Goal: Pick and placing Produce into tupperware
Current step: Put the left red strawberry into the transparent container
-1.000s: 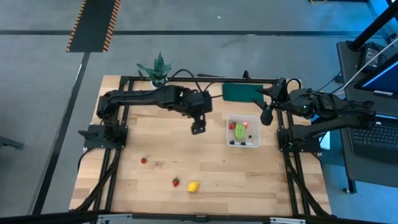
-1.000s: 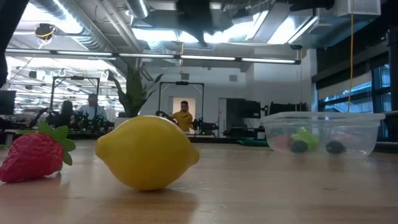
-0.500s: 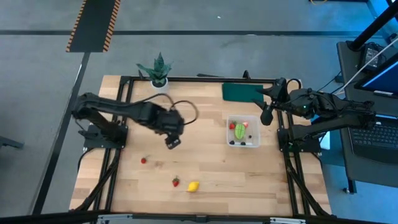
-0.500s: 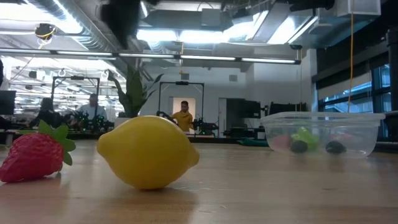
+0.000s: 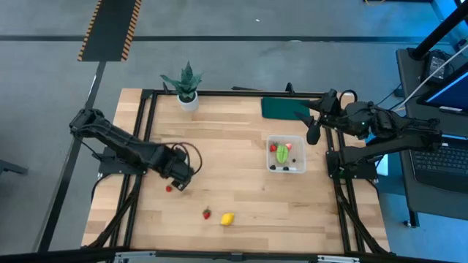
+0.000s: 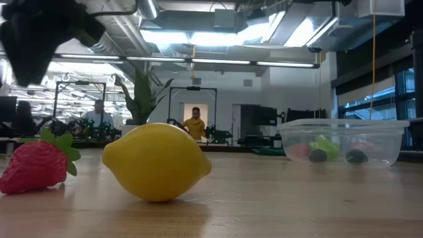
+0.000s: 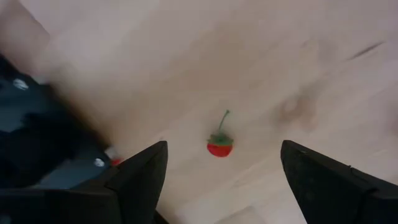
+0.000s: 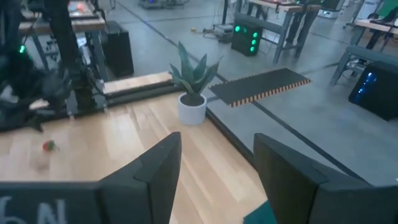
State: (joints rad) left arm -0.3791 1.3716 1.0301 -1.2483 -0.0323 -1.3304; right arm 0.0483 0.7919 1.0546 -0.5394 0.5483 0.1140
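Note:
The small berry has red sides [image 5: 168, 188] [image 7: 219, 150] just below its green leaves. I should close my left gripper on them there, with the stem pointing free.
My left gripper [image 5: 177, 180] [image 7: 224, 180] is open just above a small red berry with a green stem [image 5: 169, 188] [image 7: 219, 146], which lies on the wood and shows ahead between the two fingers, untouched. A strawberry [image 5: 206, 213] [image 6: 36, 165] and a yellow lemon [image 5: 227, 218] [image 6: 157, 160] lie near the table's near edge. The clear tupperware [image 5: 286, 167] [image 6: 342, 141] stands on the right and holds a green leafy piece, a red piece and dark berries. My right gripper [image 5: 313, 133] [image 8: 217, 168] waits open, raised beyond the tupperware's far right corner.
A potted green plant [image 5: 187, 84] [image 8: 193, 81] stands at the table's far edge. A flat dark green rectangle [image 5: 281, 108] lies at the far right. Black frame rails [image 5: 139, 183] run along both sides. Bare wood [image 5: 234, 175] lies between berry and tupperware. People stand in the room behind.
My left arm has swung from the table's middle, close to the tupperware, toward the left and near edges. It has come down over the small red berry. The produce and the tupperware have stayed where they were.

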